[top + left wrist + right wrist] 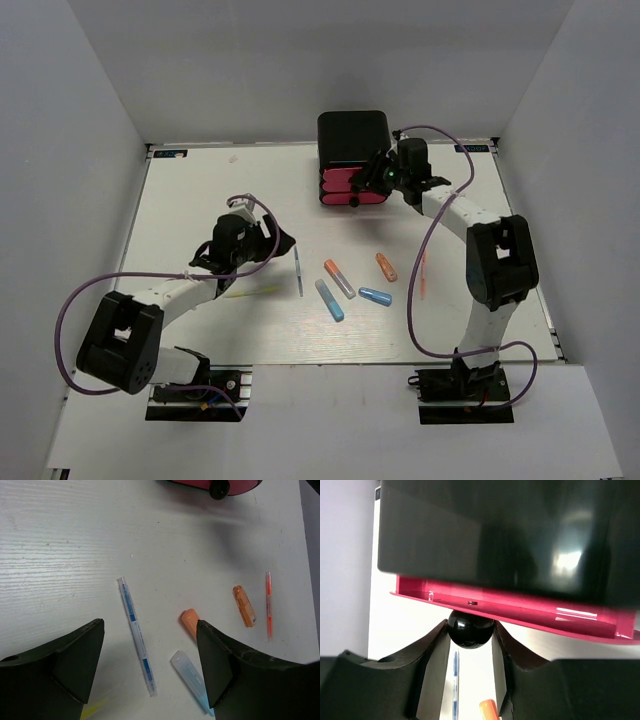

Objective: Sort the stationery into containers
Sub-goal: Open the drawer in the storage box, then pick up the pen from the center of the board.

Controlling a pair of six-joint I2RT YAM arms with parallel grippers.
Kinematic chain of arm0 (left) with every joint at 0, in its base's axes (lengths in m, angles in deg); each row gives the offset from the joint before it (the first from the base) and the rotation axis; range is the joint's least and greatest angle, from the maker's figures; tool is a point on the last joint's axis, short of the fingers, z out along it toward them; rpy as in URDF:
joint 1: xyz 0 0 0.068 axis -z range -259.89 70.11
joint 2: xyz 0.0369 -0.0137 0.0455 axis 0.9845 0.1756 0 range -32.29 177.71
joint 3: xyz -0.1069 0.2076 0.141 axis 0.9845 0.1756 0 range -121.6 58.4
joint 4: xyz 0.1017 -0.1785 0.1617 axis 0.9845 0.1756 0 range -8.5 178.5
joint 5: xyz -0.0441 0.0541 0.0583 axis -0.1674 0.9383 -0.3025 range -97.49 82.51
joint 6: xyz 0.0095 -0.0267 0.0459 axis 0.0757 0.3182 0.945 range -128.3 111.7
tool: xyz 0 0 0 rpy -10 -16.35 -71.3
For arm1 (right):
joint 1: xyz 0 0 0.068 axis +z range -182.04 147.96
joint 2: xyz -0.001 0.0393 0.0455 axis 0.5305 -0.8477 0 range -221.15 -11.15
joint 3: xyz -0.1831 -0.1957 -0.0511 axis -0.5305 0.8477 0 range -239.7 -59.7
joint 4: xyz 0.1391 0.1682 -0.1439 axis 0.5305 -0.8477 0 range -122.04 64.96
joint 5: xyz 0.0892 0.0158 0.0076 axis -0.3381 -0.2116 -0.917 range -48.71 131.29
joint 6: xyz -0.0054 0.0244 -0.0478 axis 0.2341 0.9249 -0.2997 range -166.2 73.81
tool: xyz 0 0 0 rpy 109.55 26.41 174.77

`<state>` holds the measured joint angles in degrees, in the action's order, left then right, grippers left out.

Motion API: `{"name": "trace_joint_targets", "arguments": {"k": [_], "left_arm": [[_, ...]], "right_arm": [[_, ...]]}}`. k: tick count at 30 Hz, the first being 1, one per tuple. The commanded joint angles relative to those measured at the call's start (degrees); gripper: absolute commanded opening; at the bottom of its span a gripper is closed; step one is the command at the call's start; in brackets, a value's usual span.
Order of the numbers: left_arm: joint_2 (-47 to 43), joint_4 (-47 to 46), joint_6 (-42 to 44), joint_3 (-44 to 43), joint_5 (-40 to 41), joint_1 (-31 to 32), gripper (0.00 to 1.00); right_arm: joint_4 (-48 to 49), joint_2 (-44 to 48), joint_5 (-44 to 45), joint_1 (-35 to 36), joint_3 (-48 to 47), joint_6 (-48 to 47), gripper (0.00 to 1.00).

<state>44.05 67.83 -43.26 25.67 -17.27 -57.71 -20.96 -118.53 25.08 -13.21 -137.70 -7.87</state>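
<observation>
I need to next close my left gripper on the blue section (297, 259) (131, 613) of the grey pen, between the pen's label and the pen's end nearest the black case.
The black case (352, 138) holds pink drawers (345, 186) at the back. My right gripper (372, 180) is shut on a drawer's black knob (470, 628), under the pink front (530, 611). My left gripper (283, 243) is open and empty above the table, with the blue pen (299, 272) below its jaws (135, 632). On the table lie a yellow pencil (252, 293), an orange-grey marker (338, 277), a light blue marker (329, 299), a blue marker (375, 296), an orange marker (386, 266) and an orange-red pen (423, 275).
White walls enclose the table on three sides. The right arm's purple cable (420, 300) loops over the table beside the orange-red pen. A second knob (355, 201) shows on a lower drawer.
</observation>
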Motion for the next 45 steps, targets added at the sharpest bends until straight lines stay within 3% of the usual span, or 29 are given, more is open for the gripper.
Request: {"name": "trace_joint_targets", "arguments": {"k": [1,8,16,21,22,29,37,45], "left_arm": [[1.0,0.3,0.0,-2.8,1.3,0.9,0.84],[5.0,3.6,0.0,-5.8,4.2,3.4,0.84],[10.6,8.5,0.0,-10.4,9.5,6.4,0.81],[13.0,11.7,-1.2,-12.9,14.4,8.7,0.74],[13.7,12.3,-1.3,-12.9,15.6,8.7,0.73],[19.2,18.0,-1.3,-18.0,20.0,11.1,0.60],[24.2,26.3,-1.3,-24.4,23.3,13.6,0.55],[29.0,36.9,-1.3,-30.1,28.0,16.6,0.38]], "right_arm": [[0.2,4.1,0.4,-0.2,3.4,-1.0,0.23],[0.2,9.6,-0.3,0.2,10.6,-0.2,0.23],[0.4,11.9,-0.7,0.8,14.1,0.8,0.33],[1.9,12.0,-2.3,0.8,14.2,0.2,0.75],[2.0,12.0,-4.1,0.8,14.4,0.1,0.90],[0.3,15.3,-5.7,1.6,18.3,-2.6,0.90],[1.7,23.5,-8.0,0.9,24.8,-15.9,0.90],[7.2,32.7,-6.8,0.4,31.1,-25.5,0.90]]}}
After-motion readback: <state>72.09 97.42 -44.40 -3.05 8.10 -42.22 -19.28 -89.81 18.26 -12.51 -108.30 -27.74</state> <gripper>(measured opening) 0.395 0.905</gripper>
